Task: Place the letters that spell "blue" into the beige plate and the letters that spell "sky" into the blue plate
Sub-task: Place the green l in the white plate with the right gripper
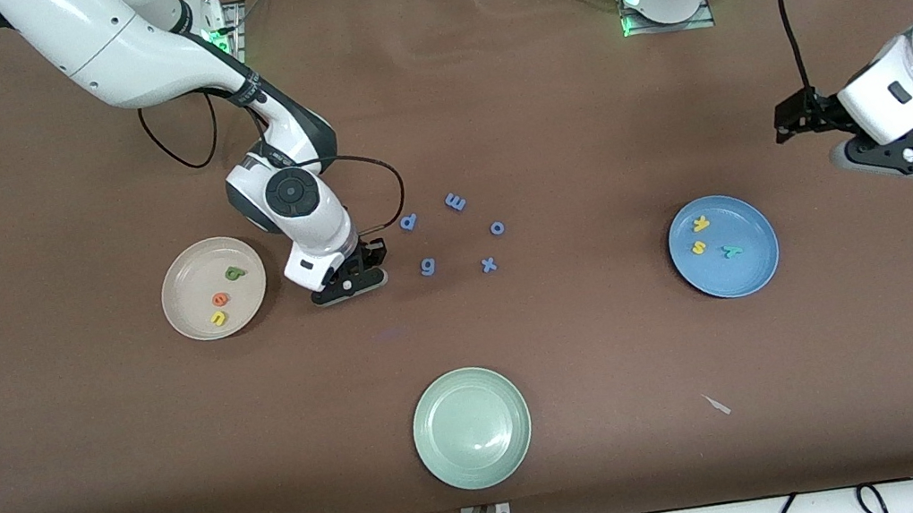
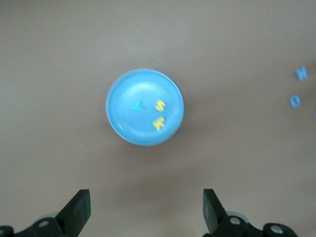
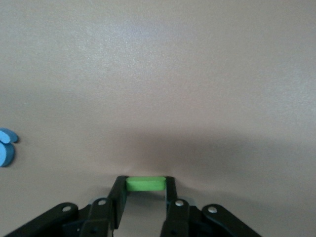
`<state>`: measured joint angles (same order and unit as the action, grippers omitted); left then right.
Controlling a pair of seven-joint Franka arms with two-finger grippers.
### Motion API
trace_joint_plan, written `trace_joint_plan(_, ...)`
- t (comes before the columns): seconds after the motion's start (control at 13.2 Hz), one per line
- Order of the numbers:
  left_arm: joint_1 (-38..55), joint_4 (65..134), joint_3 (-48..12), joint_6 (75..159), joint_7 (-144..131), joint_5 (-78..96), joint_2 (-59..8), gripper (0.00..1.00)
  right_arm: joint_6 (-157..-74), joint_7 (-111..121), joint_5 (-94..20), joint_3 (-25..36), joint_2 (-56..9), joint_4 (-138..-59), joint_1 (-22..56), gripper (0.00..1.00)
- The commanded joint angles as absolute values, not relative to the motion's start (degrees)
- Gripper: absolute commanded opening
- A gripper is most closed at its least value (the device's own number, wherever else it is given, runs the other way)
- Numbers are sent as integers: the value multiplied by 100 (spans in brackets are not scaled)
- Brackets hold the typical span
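The robot's right gripper should release the green l on the beige plate's bare side (image 1: 189, 290) farthest from the periwinkle letters.
The beige plate (image 1: 181, 290) holds the dark green b (image 1: 234, 273), orange e (image 1: 219, 299) and yellow u (image 1: 219, 318). Beside it, my right gripper (image 1: 350, 284) (image 3: 145, 181) is down at the table, shut on the thin green l (image 3: 145, 184), a fingertip against each end. The blue plate (image 1: 741, 273) (image 2: 143, 134) holds the yellow k (image 1: 700, 224) (image 2: 158, 123), yellow s (image 1: 699, 247) (image 2: 160, 105) and teal y (image 1: 731, 252) (image 2: 137, 105). My left gripper (image 1: 908, 162) (image 2: 146, 202) waits open and empty above the table, at the left arm's end past the blue plate.
Several periwinkle letters lie just beside my right gripper, toward the blue plate: p (image 1: 409, 222), m (image 1: 455, 200), o (image 1: 497, 229), g (image 1: 427, 267), x (image 1: 489, 265). A pale green plate (image 1: 476, 462) sits near the table's front edge.
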<state>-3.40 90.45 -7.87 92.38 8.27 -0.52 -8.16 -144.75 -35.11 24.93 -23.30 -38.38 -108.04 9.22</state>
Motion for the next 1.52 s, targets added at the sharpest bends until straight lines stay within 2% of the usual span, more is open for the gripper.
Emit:
trace_joint_plan(0.0,-167,9851,-580,9930,-14,36,-195,100,-14380,-3349,2514,-2285,-3675,-10775,888,27)
trace_joint_plan(0.23,-150,10387,-589,10283,-861,-87,368,100,-13591,-2588,2321,-2276,-3140,-10836,652,27)
trace_joint_plan(0.38,-158,10336,-598,10274,-800,-71,395,100,-13098,-1597,1831,-2119,-2482,-11195,405,27)
trace_joint_plan(0.53,-141,10319,-606,10152,-774,0,404,100,-12711,-454,1548,-1716,-1805,-11643,212,28)
trace_joint_plan(0.68,69,10301,-572,10046,-773,-9,413,100,-12586,400,1521,-1259,-1408,-11995,106,30)
trace_joint_plan(0.83,123,10240,-563,10020,-773,-9,422,100,-12682,694,1494,-915,-1301,-12251,105,56)
trace_joint_plan(0.99,123,10230,-563,9993,-782,0,413,100,-12665,686,1328,-905,-1257,-12252,97,92)
trace_joint_plan(1.06,132,10222,-563,9993,-782,0,413,100,-12639,642,1258,-905,-1239,-12235,97,99)
trace_joint_plan(1.29,26,10135,-545,9836,-791,193,326,100,-12560,563,1109,-914,-1125,-12103,97,99)
trace_joint_plan(1.44,35,9915,-562,9607,-817,193,202,100,-12070,554,828,-940,-1055,-11736,97,100)
